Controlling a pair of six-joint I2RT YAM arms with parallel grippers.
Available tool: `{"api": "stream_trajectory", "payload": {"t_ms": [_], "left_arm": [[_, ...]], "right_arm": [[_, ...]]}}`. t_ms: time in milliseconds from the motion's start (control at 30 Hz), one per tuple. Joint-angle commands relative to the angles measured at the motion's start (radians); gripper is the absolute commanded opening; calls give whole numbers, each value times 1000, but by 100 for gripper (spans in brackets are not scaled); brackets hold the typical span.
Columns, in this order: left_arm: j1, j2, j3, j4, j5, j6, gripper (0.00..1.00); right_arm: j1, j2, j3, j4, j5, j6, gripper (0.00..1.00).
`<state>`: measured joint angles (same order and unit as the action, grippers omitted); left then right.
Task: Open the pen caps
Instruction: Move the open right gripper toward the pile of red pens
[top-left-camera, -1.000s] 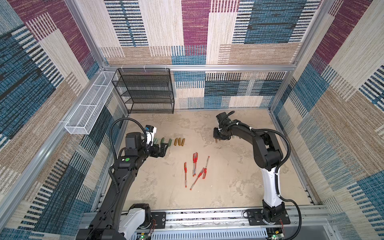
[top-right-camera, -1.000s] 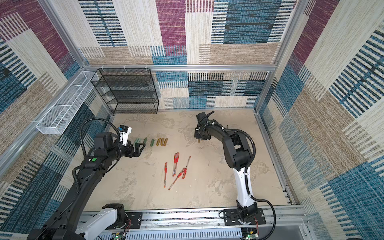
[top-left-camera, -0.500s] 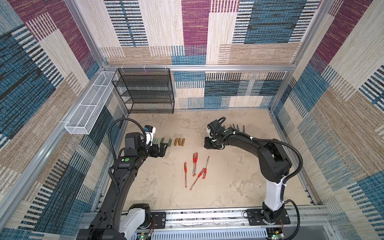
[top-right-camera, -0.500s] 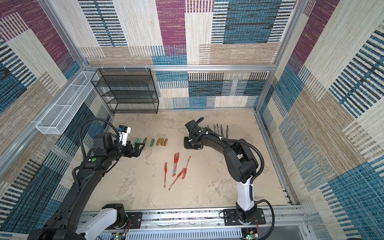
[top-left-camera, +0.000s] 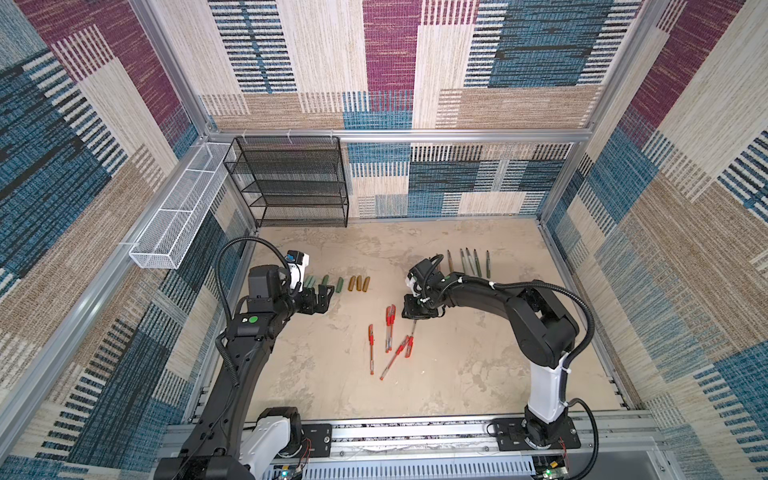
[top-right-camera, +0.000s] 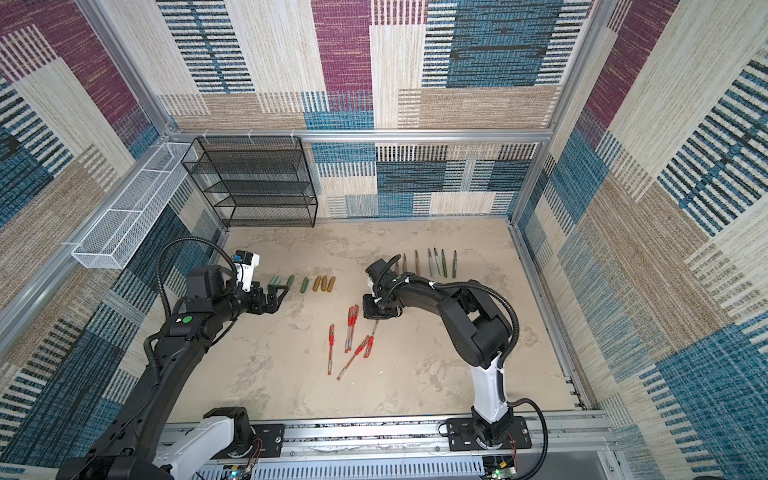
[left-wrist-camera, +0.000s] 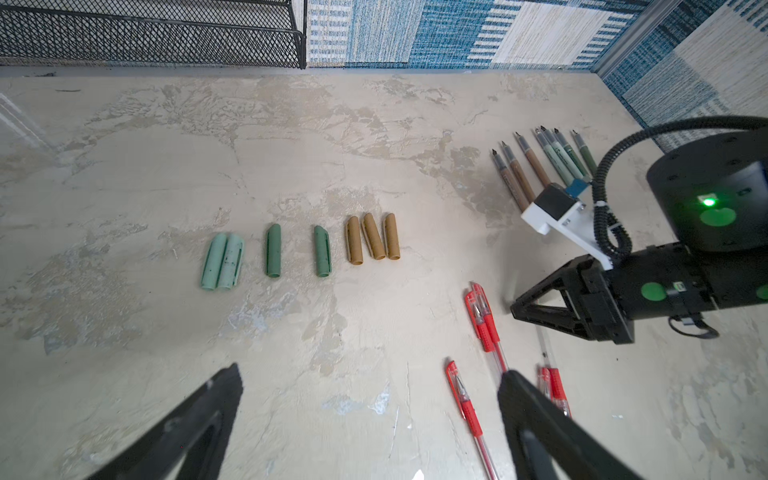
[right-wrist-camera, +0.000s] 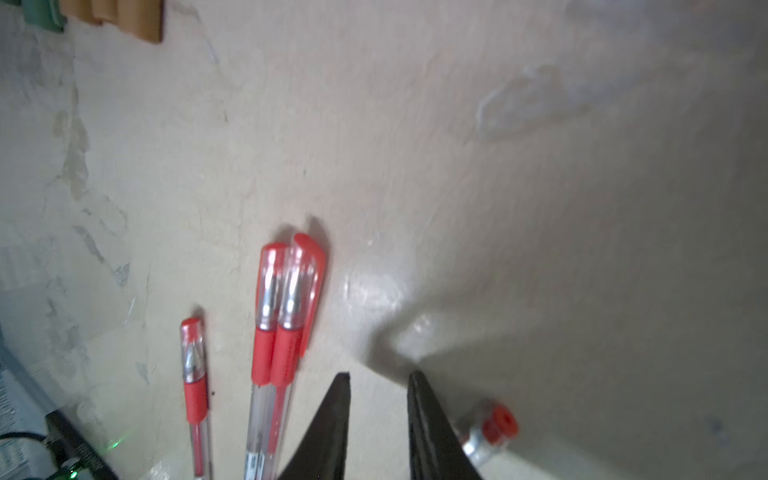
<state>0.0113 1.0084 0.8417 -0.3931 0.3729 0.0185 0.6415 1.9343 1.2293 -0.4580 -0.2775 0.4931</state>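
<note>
The red pens on the table still have their caps (left-wrist-camera: 558, 389) on, so my open right gripper should go to them next to pick one up.
Loose pen caps lie in a row: pale mint (left-wrist-camera: 222, 262), dark green (left-wrist-camera: 273, 251) and gold-brown (left-wrist-camera: 372, 237); in both top views they sit left of centre (top-left-camera: 340, 286) (top-right-camera: 323, 283). Several red pens (top-left-camera: 390, 322) (top-right-camera: 351, 320) with their red caps (right-wrist-camera: 286, 291) on lie mid-floor. My left gripper (top-left-camera: 322, 299) (left-wrist-camera: 372, 372) is open and empty, just in front of the mint caps. My right gripper (top-left-camera: 414, 316) (right-wrist-camera: 379, 374) hovers low over the red pens, jaws a narrow gap apart with bare floor between. One pen's red end (right-wrist-camera: 496, 426) lies outside its finger.
Uncapped marker barrels (top-left-camera: 467, 262) (left-wrist-camera: 540, 162) lie in a row at the back right. A black mesh shelf (top-left-camera: 291, 183) stands against the back wall and a white wire basket (top-left-camera: 178, 220) hangs on the left wall. Patterned walls enclose the floor.
My right gripper has swung from the back right, by the marker barrels, forward and left to the red pens. The left arm has stayed put.
</note>
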Motion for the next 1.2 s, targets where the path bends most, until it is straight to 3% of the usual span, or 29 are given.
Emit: {"api": "stream_trajectory", "payload": {"t_ms": [0, 400, 633, 767, 1067, 1167], "left_arm": [[2, 3, -5, 37, 23, -20, 100], [4, 16, 6, 32, 24, -28, 100], [15, 15, 3, 33, 23, -28, 100], [21, 11, -3, 39, 22, -20, 100], [25, 17, 0, 33, 22, -25, 100], [26, 20, 6, 32, 20, -26, 100]], "right_arm": [[2, -37, -74, -12, 29, 22, 28], [10, -303, -428, -12, 26, 127, 28], [15, -445, -507, -99, 0, 126, 29], [16, -484, -495, -137, -36, 64, 29], [73, -491, -399, -161, 90, -145, 41], [128, -470, -394, -155, 157, -194, 51]]}}
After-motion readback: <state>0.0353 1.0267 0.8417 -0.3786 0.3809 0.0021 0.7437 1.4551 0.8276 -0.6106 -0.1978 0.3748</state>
